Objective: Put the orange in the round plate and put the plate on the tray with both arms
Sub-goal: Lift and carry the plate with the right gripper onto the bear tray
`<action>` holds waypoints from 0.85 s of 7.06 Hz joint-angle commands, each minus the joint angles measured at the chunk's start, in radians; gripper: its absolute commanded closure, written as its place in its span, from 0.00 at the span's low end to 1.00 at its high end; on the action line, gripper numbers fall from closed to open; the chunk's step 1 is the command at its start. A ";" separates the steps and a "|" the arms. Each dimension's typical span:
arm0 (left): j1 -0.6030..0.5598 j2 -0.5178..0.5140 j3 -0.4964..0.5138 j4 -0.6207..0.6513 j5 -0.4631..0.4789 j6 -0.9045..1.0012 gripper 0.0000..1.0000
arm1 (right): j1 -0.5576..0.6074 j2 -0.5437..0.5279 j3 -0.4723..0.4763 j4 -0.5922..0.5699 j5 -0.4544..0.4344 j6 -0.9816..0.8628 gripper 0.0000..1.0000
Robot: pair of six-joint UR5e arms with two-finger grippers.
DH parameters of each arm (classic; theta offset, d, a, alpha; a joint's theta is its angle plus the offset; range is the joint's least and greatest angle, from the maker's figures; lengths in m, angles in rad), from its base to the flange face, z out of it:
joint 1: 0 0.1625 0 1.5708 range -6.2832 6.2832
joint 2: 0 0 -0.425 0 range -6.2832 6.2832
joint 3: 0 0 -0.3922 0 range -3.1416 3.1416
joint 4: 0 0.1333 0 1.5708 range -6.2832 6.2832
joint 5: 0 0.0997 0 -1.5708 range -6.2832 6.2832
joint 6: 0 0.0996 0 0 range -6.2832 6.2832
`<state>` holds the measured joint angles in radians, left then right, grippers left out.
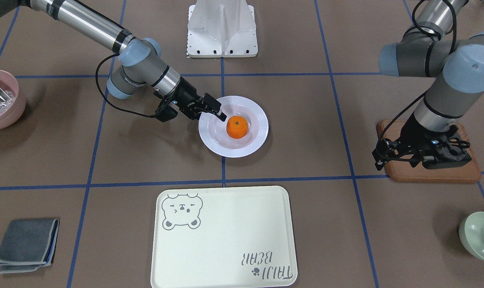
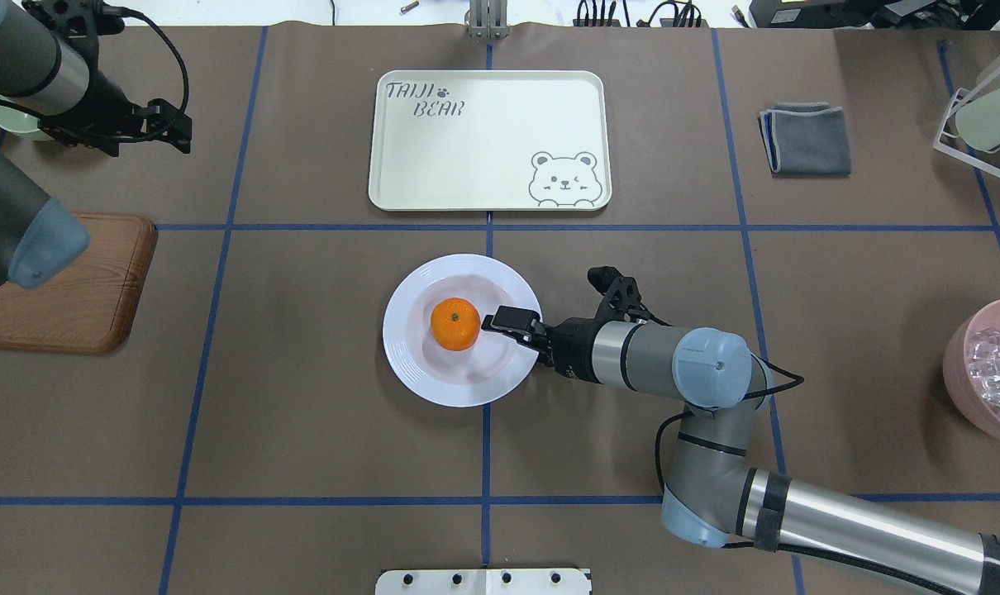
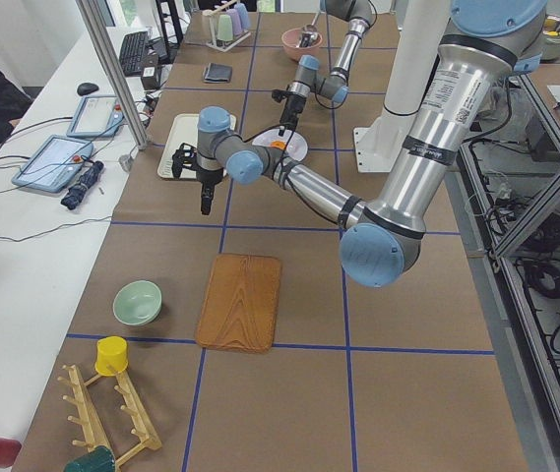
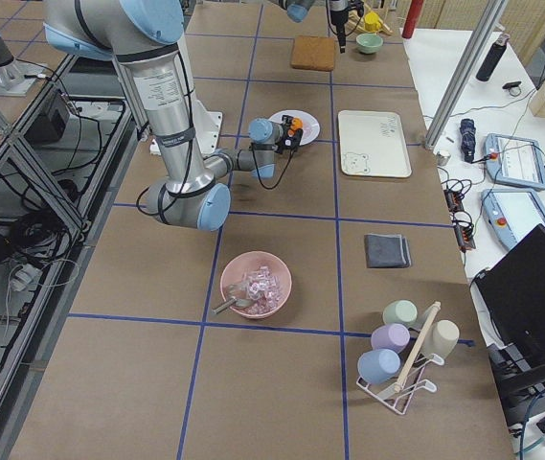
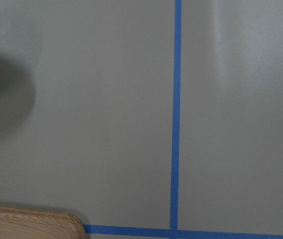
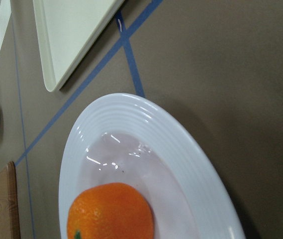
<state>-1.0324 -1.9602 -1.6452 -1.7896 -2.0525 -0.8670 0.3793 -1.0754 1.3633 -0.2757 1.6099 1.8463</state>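
Next, I let go of the white round plate with my right gripper on the cream tray [image 1: 219, 229], between the drawing of the bear and the lettering.
The orange [image 1: 237, 127] lies in the middle of the white round plate [image 1: 234, 150], which stands on the table at its centre. My right gripper [image 1: 220, 113] reaches in low over the plate's rim, its tip just beside the orange and nothing held. Its fingers look stacked one above the other and apart, so open. The cream tray [image 1: 226, 240] lies beyond the plate, a short gap away, with nothing on it. My left gripper [image 1: 426, 158] hangs open above bare table just beyond the wooden board, far from the plate. In the right wrist view the orange [image 6: 109, 211] sits low in the plate [image 6: 181, 144].
A wooden board [image 1: 434, 174] lies under the left arm. A pale green bowl [image 1: 480, 236] stands past it. A pink bowl [image 1: 2, 104] with clear pieces sits on the robot's right. A folded grey cloth [image 1: 26, 244] lies near the tray's side.
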 commanded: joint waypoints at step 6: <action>-0.002 0.004 -0.018 0.002 0.002 -0.009 0.02 | 0.032 0.054 0.034 0.046 -0.146 0.114 1.00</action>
<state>-1.0337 -1.9562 -1.6593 -1.7873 -2.0511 -0.8730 0.3954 -1.0378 1.3922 -0.2451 1.5183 1.9342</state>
